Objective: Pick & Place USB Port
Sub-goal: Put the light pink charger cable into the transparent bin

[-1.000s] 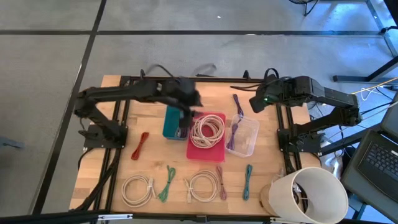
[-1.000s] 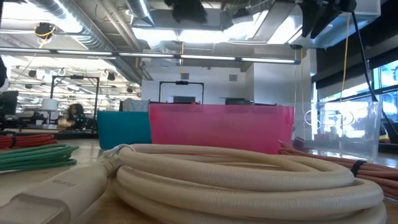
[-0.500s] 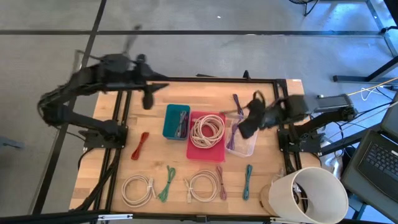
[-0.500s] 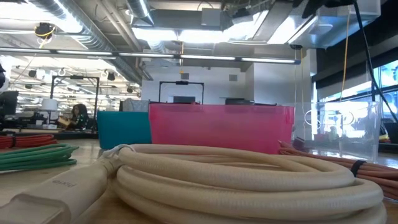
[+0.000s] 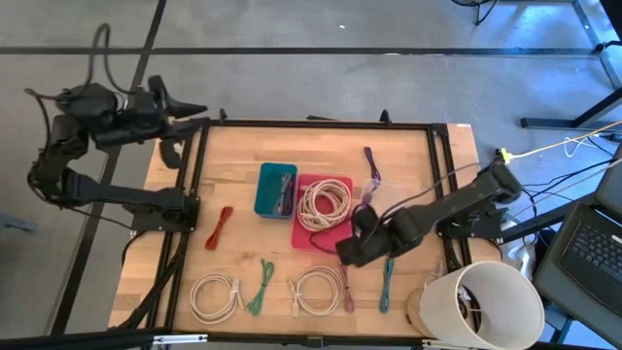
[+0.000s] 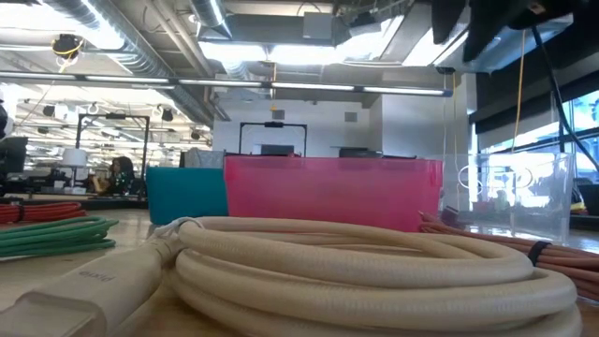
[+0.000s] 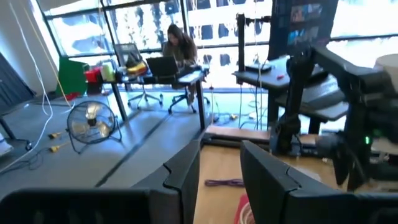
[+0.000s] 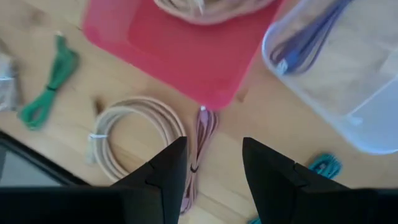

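Note:
My right gripper should next move down to the light pink cable next to the white coil and close at the cable's black tie (image 5: 348, 295) (image 8: 194, 170).
Several bundled USB cables lie along the table's near side: a light pink one (image 8: 202, 140), a white coil (image 8: 127, 134), a green one (image 8: 53, 71) and a teal one (image 5: 388, 282). My right gripper (image 5: 352, 251) hangs open over the light pink cable (image 5: 345, 284), pointing steeply down, its fingers (image 8: 168, 171) on either side of it in the wrist view and clear of it. My left gripper (image 5: 190, 109) is pulled back above the table's far left corner, level, open (image 7: 221, 180) and holding nothing.
A teal bin (image 5: 275, 191), a pink bin (image 5: 335, 233) with a white coil and a clear bin (image 8: 336, 74) with a purple cable stand mid-table. A red cable (image 5: 220, 226), another white coil (image 5: 216, 295) and a purple cable (image 5: 371, 163) lie loose. A white bucket (image 5: 481, 306) stands off the near right corner.
My left gripper has drawn back from over the teal bin, up and toward the table's far left corner, tipping up to level. My right gripper has swung from the far right edge toward the near side and sunk, tipping down over the light pink cable.

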You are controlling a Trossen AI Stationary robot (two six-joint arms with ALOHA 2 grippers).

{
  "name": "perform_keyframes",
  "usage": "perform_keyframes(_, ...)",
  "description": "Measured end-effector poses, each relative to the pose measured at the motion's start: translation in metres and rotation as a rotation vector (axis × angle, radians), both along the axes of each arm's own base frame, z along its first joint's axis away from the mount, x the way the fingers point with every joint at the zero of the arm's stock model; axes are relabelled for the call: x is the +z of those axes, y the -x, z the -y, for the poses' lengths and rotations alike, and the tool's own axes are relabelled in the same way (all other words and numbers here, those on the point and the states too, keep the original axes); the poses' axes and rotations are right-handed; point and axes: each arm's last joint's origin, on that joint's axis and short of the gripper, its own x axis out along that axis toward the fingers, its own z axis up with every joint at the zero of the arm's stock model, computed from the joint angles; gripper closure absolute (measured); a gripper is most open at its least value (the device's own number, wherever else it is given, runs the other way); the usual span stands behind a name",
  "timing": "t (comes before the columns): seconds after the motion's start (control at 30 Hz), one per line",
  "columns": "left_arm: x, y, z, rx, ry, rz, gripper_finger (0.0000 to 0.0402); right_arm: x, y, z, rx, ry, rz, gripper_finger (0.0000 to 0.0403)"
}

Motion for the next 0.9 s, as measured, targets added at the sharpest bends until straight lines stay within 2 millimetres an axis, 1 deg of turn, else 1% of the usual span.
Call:
perform_keyframes(0.2, -0.001, 0.013, 0.003, 0.001, 0.03, 0.024, 0.0292, -0.034, -0.014, -0.024, 0.017, -0.014, -0.051, 0.0246)
perform_keyframes(0.37, -0.004, 0.012, 0.003, 0.002, 0.04, -0.016, 0.0292, -0.056, -0.02, -0.037, 0.041, 0.008, -0.088, 0.0246)
perform_keyframes(0.6, -0.013, 0.011, 0.003, 0.003, 0.06, -0.11, 0.0293, -0.076, -0.02, -0.053, 0.058, 0.023, -0.117, 0.0246)
perform_keyframes(0.9, -0.014, 0.017, 0.004, 0.009, 0.084, -0.096, 0.0299, -0.097, -0.019, -0.079, 0.059, 0.004, -0.098, 0.0246)
